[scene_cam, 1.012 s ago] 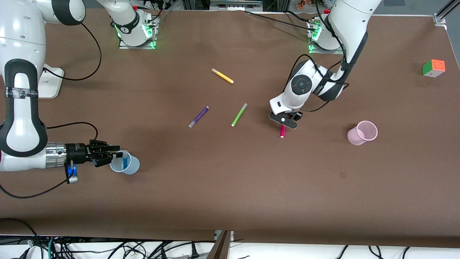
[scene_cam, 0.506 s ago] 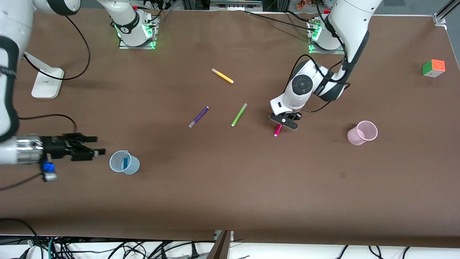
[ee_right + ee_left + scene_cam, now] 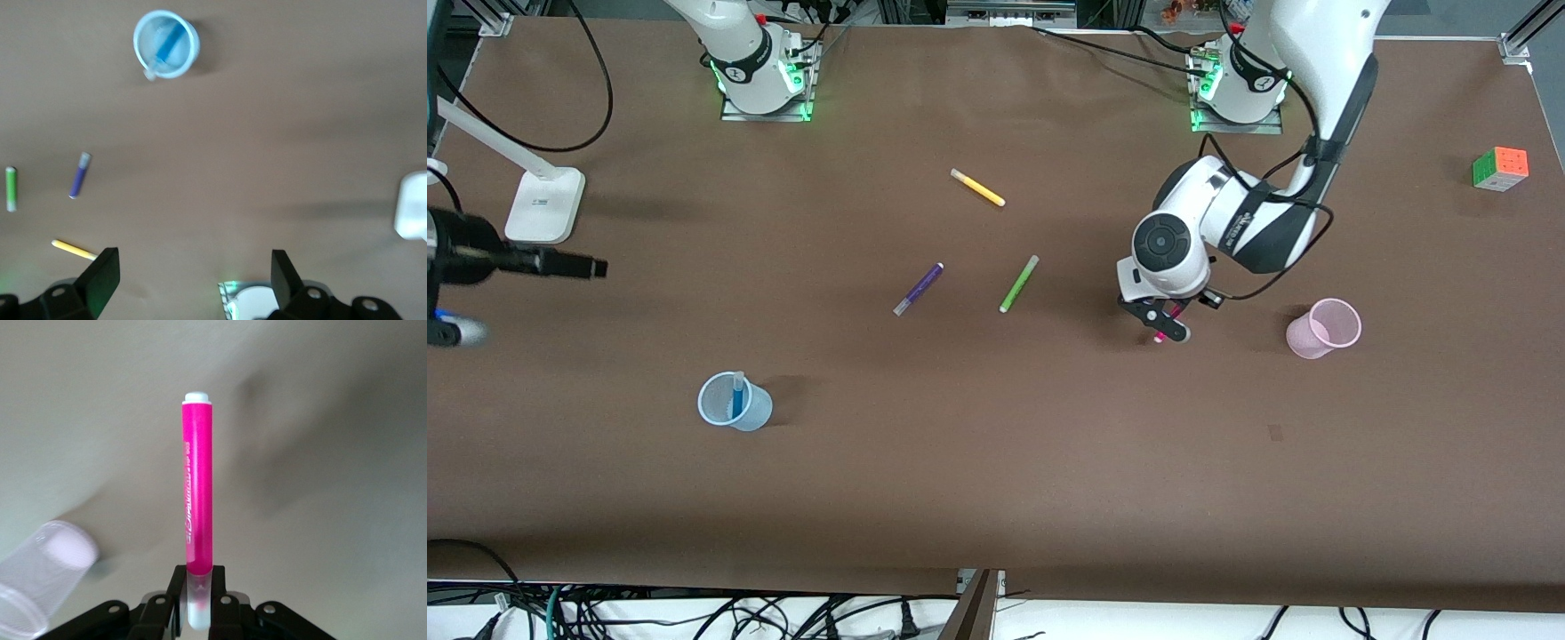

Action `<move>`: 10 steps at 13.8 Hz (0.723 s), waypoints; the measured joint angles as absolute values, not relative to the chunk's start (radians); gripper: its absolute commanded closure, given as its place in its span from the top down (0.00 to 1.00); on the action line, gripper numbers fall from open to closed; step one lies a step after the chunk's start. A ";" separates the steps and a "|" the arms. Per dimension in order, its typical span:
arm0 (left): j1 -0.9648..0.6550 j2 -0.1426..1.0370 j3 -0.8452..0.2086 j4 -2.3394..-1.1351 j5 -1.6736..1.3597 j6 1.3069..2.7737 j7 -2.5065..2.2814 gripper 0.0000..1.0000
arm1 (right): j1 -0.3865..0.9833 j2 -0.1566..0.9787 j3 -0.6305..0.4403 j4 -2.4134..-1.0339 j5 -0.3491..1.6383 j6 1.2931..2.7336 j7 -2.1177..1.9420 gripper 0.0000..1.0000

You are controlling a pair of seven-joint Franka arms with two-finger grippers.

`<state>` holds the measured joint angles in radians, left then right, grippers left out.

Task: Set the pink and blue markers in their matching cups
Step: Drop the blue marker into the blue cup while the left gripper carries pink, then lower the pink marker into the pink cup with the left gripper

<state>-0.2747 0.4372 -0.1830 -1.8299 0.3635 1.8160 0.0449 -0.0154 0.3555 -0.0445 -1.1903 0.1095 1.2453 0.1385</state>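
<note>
Next, I let go of the pink marker with my left gripper inside the pale pink cup (image 3: 1321, 332) (image 3: 43, 581), and leave it leaning on the cup's rim.
My left gripper (image 3: 1167, 324) is shut on the pale cap of the pink marker (image 3: 198, 493) and holds it above the table beside the pale pink cup (image 3: 1323, 328). That cup also shows in the left wrist view (image 3: 40, 577). The blue marker (image 3: 737, 397) stands in the pale blue cup (image 3: 734, 403), nearer the front camera at the right arm's end; both show in the right wrist view, the marker (image 3: 169, 41) inside the cup (image 3: 165, 44). My right gripper (image 3: 591, 265) is open and empty, raised near the table's edge at the right arm's end.
A purple pen (image 3: 919, 289), a green pen (image 3: 1018, 284) and a yellow pen (image 3: 977, 188) lie mid-table. A colour cube (image 3: 1500, 168) sits at the left arm's end. A white stand (image 3: 543, 204) is by the right gripper.
My right gripper let go of the blue marker in the blue cup and pulled up and away. My left gripper lifted the pink marker and carried it toward the pink cup.
</note>
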 measured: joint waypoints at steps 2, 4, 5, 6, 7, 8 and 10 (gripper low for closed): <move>-0.231 0.437 -0.173 -1.760 0.378 1.698 0.169 0.00 | -0.015 0.253 -0.045 -1.346 0.070 1.318 0.131 1.00; -0.186 0.438 -0.158 -1.713 0.453 1.596 0.285 0.00 | -0.011 0.148 -0.043 -1.534 0.048 1.440 0.123 1.00; -0.166 0.438 -0.153 -1.692 0.509 1.550 0.344 0.00 | -0.009 0.105 -0.042 -1.610 0.045 1.480 0.122 1.00; -0.148 0.438 -0.152 -1.674 0.564 1.518 0.399 0.00 | -0.008 0.071 -0.042 -1.667 0.042 1.503 0.121 1.00; -0.129 0.438 -0.151 -1.660 0.614 1.499 0.456 0.00 | -0.008 0.042 -0.041 -1.714 0.040 1.520 0.121 1.00; -0.108 0.438 -0.150 -1.652 0.656 1.491 0.514 0.00 | -0.008 0.021 -0.040 -1.747 0.039 1.536 0.121 1.00; -0.066 0.451 -0.148 -1.650 0.716 1.489 0.643 0.00 | -0.008 -0.002 -0.040 -1.777 0.038 1.559 0.120 1.00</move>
